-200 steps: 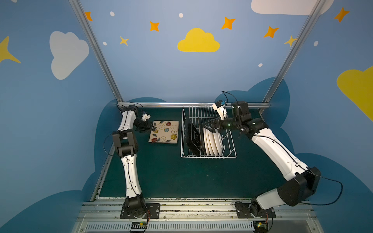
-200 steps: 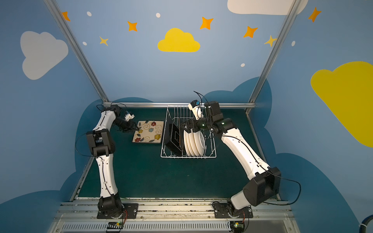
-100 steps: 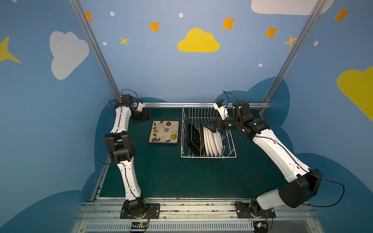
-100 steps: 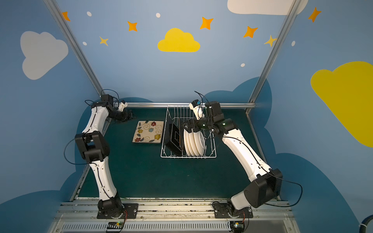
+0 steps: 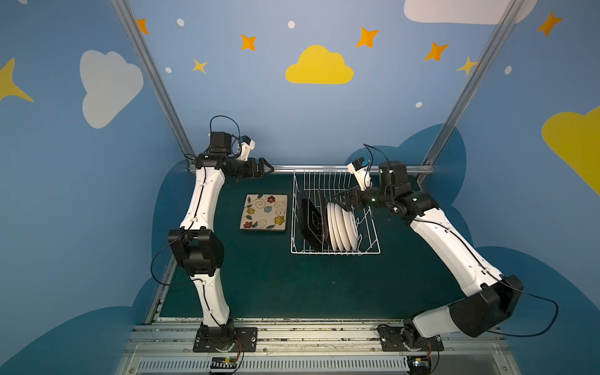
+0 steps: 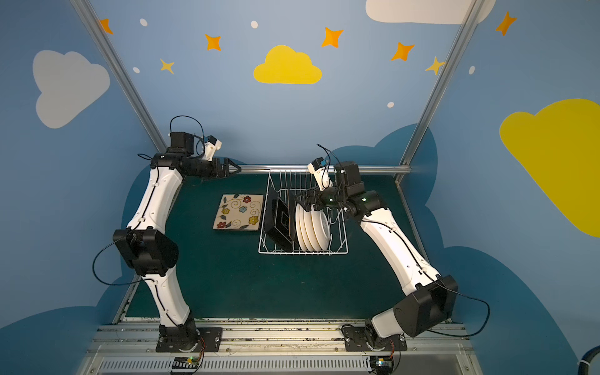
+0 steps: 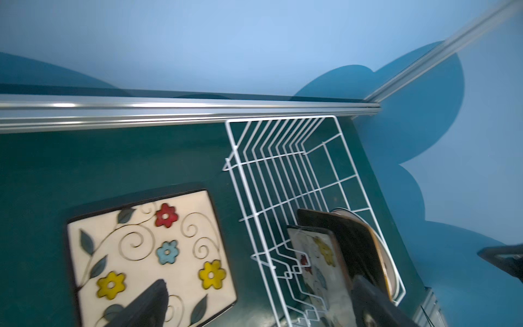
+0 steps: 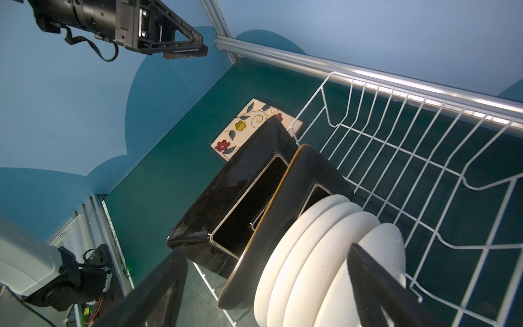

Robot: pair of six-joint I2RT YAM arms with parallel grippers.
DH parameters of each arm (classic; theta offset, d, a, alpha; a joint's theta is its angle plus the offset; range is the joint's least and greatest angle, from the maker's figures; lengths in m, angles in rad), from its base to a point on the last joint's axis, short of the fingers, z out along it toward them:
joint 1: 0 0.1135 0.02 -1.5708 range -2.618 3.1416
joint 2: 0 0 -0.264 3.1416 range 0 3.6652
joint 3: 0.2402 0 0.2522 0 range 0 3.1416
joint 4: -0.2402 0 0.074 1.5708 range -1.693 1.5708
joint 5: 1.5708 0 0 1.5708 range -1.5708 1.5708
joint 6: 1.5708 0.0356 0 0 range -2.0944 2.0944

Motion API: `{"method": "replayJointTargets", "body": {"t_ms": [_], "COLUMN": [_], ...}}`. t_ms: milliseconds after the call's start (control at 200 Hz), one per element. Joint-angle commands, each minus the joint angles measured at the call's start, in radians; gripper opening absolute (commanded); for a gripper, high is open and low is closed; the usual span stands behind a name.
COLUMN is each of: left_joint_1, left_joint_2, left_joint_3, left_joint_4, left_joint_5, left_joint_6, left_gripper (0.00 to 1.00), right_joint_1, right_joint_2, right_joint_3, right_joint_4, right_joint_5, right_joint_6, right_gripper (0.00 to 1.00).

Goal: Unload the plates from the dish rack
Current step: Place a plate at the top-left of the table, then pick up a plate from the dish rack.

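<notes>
Next, I close my left gripper on the top edge (image 5: 302,215) (image 7: 340,257) of the black-backed square plate that stands nearest the cream flowered plate.
The white wire dish rack (image 5: 334,252) (image 6: 302,252) stands at the back of the green table. Two black-backed square plates (image 5: 311,220) (image 6: 278,221) (image 8: 249,198) and a row of white round plates (image 5: 342,224) (image 6: 313,228) (image 8: 317,243) stand upright in it. A cream flowered plate (image 5: 264,212) (image 6: 239,212) (image 7: 147,249) lies flat on the table left of the rack. My left gripper (image 5: 268,168) (image 7: 260,305) hovers open and empty above the table's back edge. My right gripper (image 5: 341,202) (image 8: 268,286) is open, its jaws hovering above the standing plates without closing on any.
An aluminium rail (image 5: 324,168) runs along the back edge, just behind the rack. Blue walls close in on the left, back and right. Both arm bases (image 5: 224,337) are bolted to the front rail.
My left gripper has let go at the flowered plate's edge, opened fully, risen and swung right toward the rack. The right arm has barely moved.
</notes>
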Motion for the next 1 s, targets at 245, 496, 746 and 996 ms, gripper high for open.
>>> {"method": "replayJointTargets", "body": {"t_ms": [245,496,746,996], "left_joint_1": [-0.181,-0.278,-0.355,-0.381], "left_joint_2": [-0.173,-0.258,-0.286,-0.227], "left_joint_3": [-0.12,-0.323,-0.466,-0.447], "left_joint_4": [-0.078,-0.026,0.029,0.024], "left_joint_5": [-0.098,-0.156,-0.236,-0.231], "left_joint_6": [-0.076,-0.192,-0.287,-0.311], "left_gripper": [1.0,0.99,0.96,0.85], "right_joint_1": [-0.055,-0.065,-0.065,-0.063], "right_joint_2": [-0.068,-0.098,-0.109,-0.127], "right_joint_3": [0.013,-0.042,-0.083,-0.108], "right_joint_4": [-0.131,-0.149,-0.142,-0.121], "right_joint_5": [0.029,0.016,0.023,0.04], "right_joint_6": [0.036,0.077,0.124,0.14], "right_gripper": [0.88,0.88,0.88,0.88]}}
